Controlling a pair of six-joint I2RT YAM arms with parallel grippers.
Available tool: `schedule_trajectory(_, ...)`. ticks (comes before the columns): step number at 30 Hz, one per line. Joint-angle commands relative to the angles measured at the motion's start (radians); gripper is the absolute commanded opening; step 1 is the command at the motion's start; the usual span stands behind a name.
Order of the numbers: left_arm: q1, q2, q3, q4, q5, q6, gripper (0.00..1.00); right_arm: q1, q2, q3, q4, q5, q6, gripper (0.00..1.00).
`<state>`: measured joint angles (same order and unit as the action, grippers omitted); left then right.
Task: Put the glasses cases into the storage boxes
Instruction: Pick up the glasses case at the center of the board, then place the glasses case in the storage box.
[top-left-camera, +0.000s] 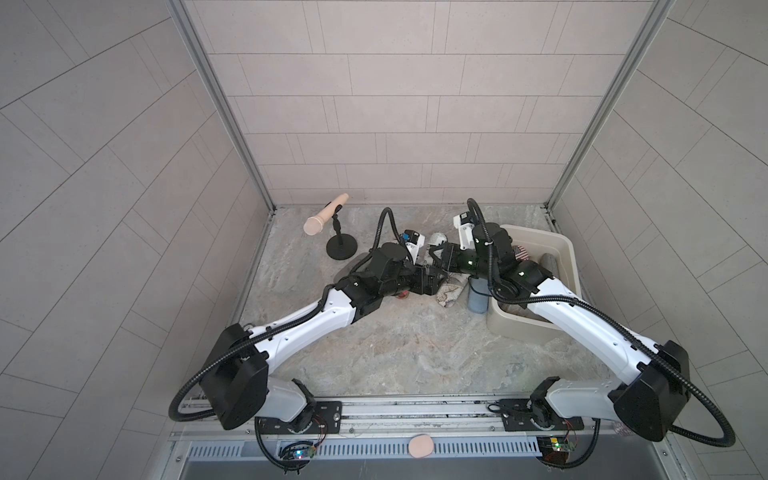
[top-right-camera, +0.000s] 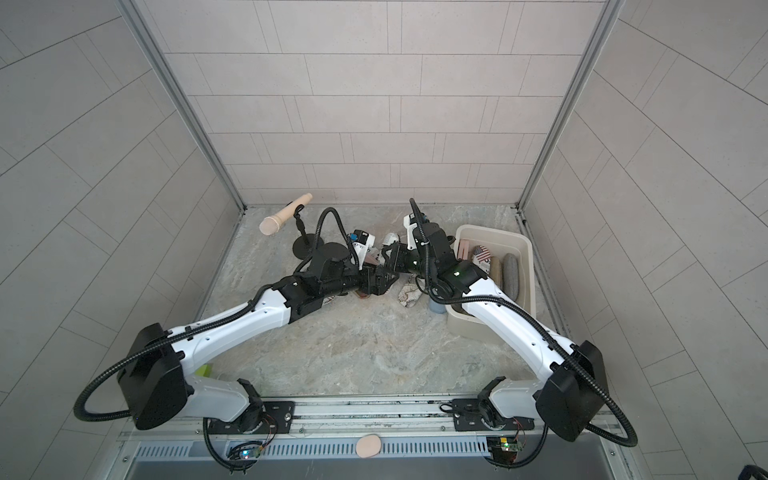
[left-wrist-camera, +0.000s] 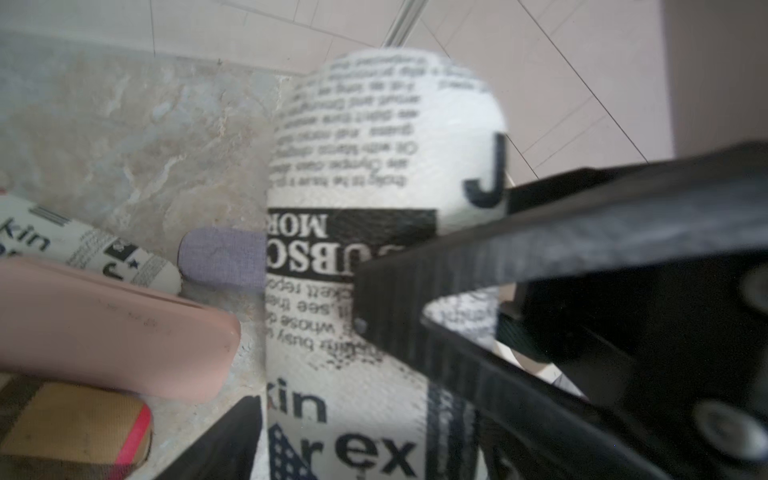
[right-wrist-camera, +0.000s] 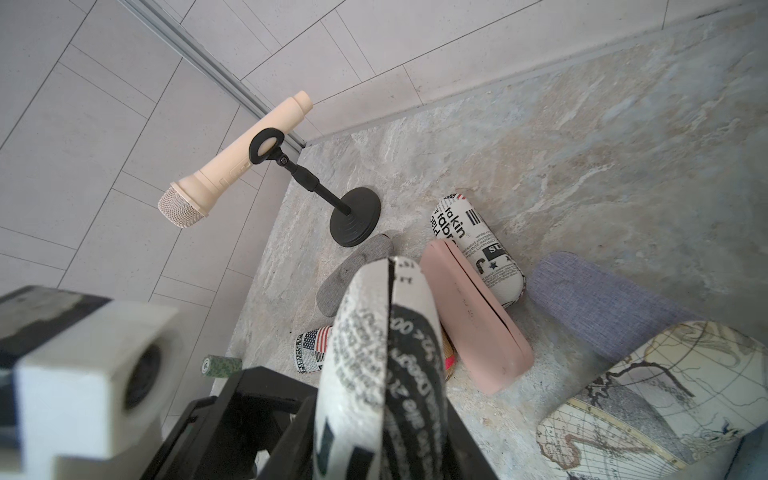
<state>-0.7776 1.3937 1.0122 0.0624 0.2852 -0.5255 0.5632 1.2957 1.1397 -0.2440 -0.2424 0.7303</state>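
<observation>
Next, my right gripper lets go of the newspaper-print case beside the flag-print case in the cream storage box (top-left-camera: 513, 264), toward the blue case.
A newspaper-print glasses case (left-wrist-camera: 374, 166) stands between both grippers above the table's middle. My right gripper (right-wrist-camera: 374, 440) is shut on the case (right-wrist-camera: 374, 353), a finger pressed to each side. My left gripper (left-wrist-camera: 340, 449) is open around the same case, its fingers slightly clear of it. In a top view the left gripper (top-left-camera: 430, 280) and right gripper (top-left-camera: 436, 255) meet tip to tip and hide most of the case. The cream storage box (top-left-camera: 569, 249) stands at the right with flag-print (top-right-camera: 482, 252), tan (top-right-camera: 494, 268) and grey (top-right-camera: 511, 272) cases inside.
Loose on the table lie a pink case (right-wrist-camera: 478, 316), newspaper-print case (right-wrist-camera: 478, 249), lavender case (right-wrist-camera: 602, 299), grey case (right-wrist-camera: 353, 278) and map-print case (right-wrist-camera: 644, 395). A blue case (top-left-camera: 477, 297) stands against the box. A microphone on a black stand (top-left-camera: 324, 220) is at the back left.
</observation>
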Motion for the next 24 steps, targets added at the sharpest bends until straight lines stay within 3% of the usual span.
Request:
schedule_trajectory(1,0.002,-0.063,-0.019,0.089,0.004,0.021,1.0,0.009,-0.045,0.035,-0.014,0.072,-0.011,0.25)
schedule_trajectory(7,0.002,-0.129,-0.05,0.105,-0.035,0.053,1.0,-0.04,-0.059,0.149,-0.13,0.188,-0.106,0.24)
schedule_trajectory(12,0.002,-0.164,-0.065,0.073,-0.186,0.045,1.0,-0.15,-0.114,0.208,-0.261,0.245,-0.202,0.23)
schedule_trajectory(17,0.001,-0.165,-0.059,0.047,-0.234,0.047,1.0,-0.364,-0.21,0.178,-0.392,0.259,-0.298,0.23)
schedule_trajectory(20,0.002,-0.158,-0.055,0.042,-0.236,0.045,1.0,-0.46,-0.206,0.18,-0.502,0.328,-0.364,0.23)
schedule_trajectory(24,0.003,-0.142,-0.042,0.014,-0.255,0.041,1.0,-0.557,-0.14,0.147,-0.51,0.201,-0.378,0.24)
